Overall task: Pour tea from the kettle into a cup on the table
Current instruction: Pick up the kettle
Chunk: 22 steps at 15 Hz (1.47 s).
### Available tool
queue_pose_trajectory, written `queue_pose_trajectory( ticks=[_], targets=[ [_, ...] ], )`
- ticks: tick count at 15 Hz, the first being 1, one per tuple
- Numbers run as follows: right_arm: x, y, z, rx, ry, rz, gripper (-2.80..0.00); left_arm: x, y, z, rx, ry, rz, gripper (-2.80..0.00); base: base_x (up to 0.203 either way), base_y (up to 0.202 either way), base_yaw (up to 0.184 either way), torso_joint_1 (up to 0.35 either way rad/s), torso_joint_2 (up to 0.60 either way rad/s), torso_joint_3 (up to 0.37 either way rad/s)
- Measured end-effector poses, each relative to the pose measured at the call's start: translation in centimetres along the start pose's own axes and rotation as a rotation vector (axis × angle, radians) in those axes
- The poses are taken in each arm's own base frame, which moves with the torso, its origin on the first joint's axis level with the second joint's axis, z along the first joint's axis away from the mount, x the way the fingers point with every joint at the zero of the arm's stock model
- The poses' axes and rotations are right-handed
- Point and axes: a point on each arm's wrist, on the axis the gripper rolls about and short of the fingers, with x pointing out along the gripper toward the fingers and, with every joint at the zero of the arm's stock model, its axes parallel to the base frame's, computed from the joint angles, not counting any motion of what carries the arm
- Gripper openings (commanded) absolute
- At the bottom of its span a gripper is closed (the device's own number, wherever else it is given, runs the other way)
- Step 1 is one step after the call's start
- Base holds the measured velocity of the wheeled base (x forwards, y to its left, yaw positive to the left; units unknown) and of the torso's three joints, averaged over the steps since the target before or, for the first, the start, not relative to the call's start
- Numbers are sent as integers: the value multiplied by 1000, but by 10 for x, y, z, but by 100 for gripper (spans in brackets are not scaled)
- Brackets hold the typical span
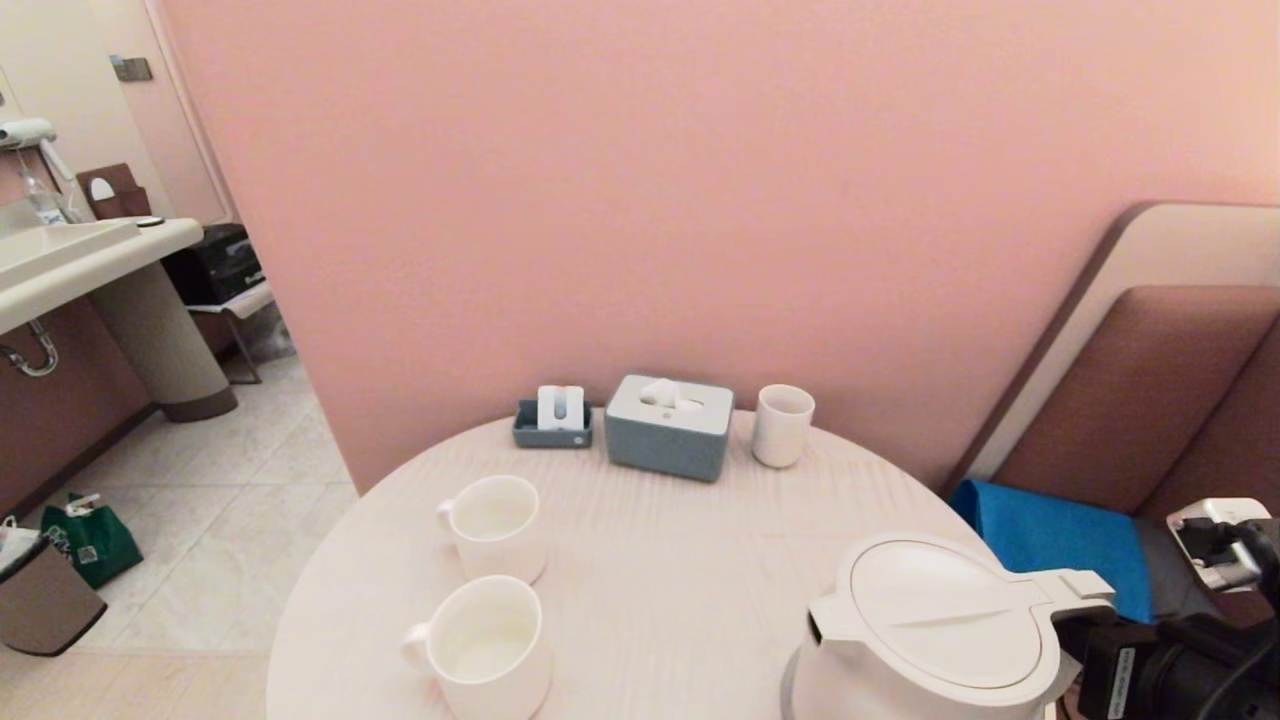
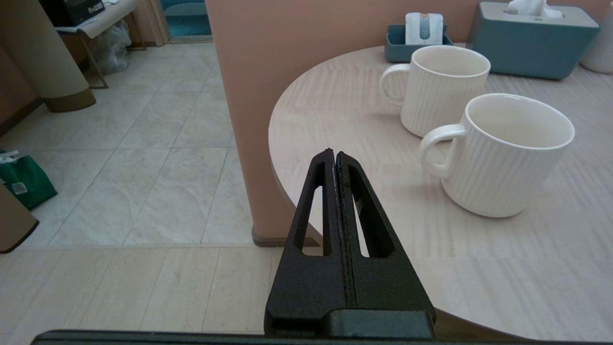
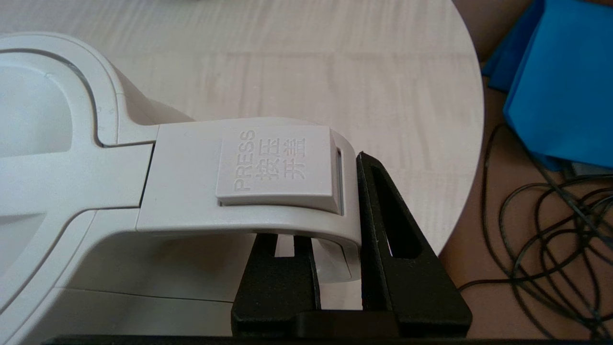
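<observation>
The white kettle will go down from my right gripper onto the table (image 1: 914, 702) between the nearer cup and the blue cushion. The kettle is now still held just above the table.
The white kettle (image 1: 930, 630) is held upright just above the near right of the round pale-wood table (image 1: 660, 570), lid closed, spout toward the cups. My right gripper (image 3: 335, 191) is shut on the kettle handle (image 3: 268, 167), one finger inside the handle loop and one against its outer side. Two white ribbed cups sit at the table's left: a nearer cup (image 1: 487, 645) and a farther cup (image 1: 495, 522), both with clear liquid in them. My left gripper (image 2: 334, 153) is shut on nothing, held over the table's left edge beside the nearer cup (image 2: 503, 158).
At the back by the pink wall stand a grey tissue box (image 1: 668, 425), a white handleless tumbler (image 1: 782, 425) and a small grey tray of sachets (image 1: 553, 420). A blue cushion (image 1: 1060, 540) and loose cables (image 3: 550, 230) lie off the table's right edge.
</observation>
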Motion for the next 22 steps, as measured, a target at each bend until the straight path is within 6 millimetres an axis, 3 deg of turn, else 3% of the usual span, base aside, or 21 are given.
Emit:
queue_pose_trajectory(
  ticks=[13,18,22],
  targets=[
    [25,-8,2,-105,-12,-95,-280,0,0,0,0,0,0,-280,0,0,0,0,0,0],
    [18,-17,-25,-120,67,-103,-280,0,0,0,0,0,-1,-280,0,0,0,0,0,0],
    [13,-19,-31,-112,80,-104,-280,0,0,0,0,0,0,-280,0,0,0,0,0,0]
  ],
)
